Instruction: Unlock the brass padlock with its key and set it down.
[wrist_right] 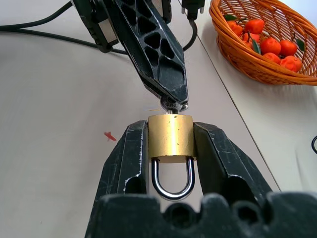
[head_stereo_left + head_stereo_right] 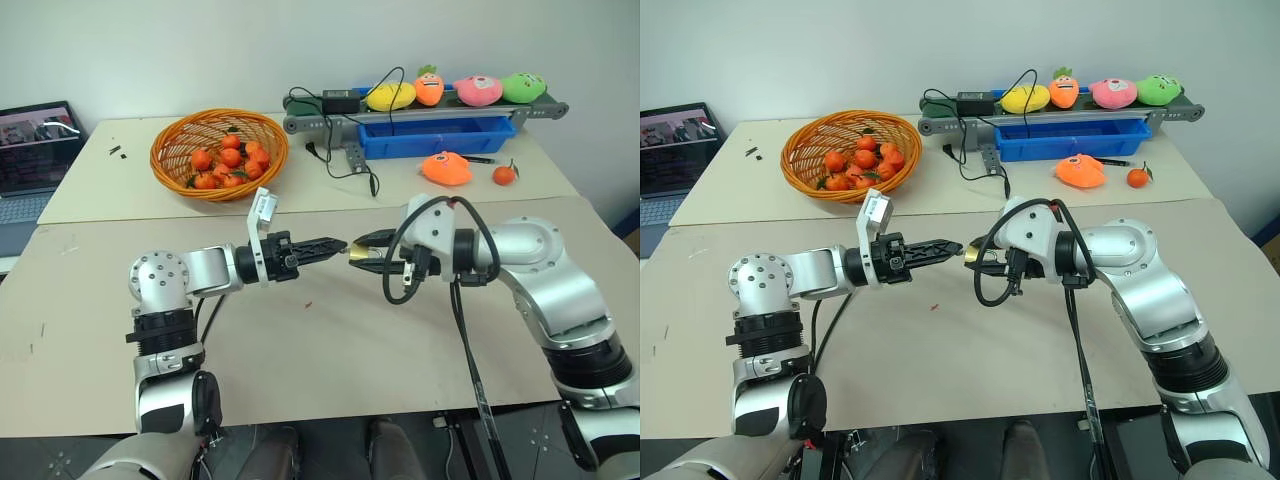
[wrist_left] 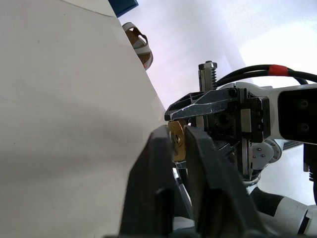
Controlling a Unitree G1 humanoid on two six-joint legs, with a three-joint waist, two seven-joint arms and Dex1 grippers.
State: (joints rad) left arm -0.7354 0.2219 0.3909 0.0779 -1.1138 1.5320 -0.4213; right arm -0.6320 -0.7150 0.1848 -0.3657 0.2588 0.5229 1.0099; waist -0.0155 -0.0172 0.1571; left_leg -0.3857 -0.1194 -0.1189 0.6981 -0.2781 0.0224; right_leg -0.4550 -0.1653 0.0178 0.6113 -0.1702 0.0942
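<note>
Next, I open my left gripper and grasp the padlock's body (image 1: 172, 136) with it, because the shackle points into my right gripper and my left gripper pinches only the key.
My right gripper (image 1: 171, 128) is shut on the brass padlock (image 1: 170, 136) and holds it above the table, its body clamped between the two fingers. The silver shackle (image 1: 172, 181) points back toward the wrist. My left gripper (image 2: 338, 245) reaches in level from the left, and its shut fingertips (image 1: 171, 99) meet the padlock's bottom face. A small silvery bit of the key (image 1: 171, 105) shows between those tips and the lock; the rest of it is hidden. In the left wrist view the padlock (image 3: 176, 145) sits just past the left fingers.
An orange basket (image 2: 165, 150) of tangerines stands at the back left. A conveyor (image 2: 420, 112) carrying plush toys and a blue bin (image 2: 440, 138) stand at the back right. An orange plush (image 2: 446, 168) and a tangerine (image 2: 504, 175) lie nearby. A laptop (image 2: 35, 150) is at far left. A red speck (image 2: 308, 304) lies below the grippers.
</note>
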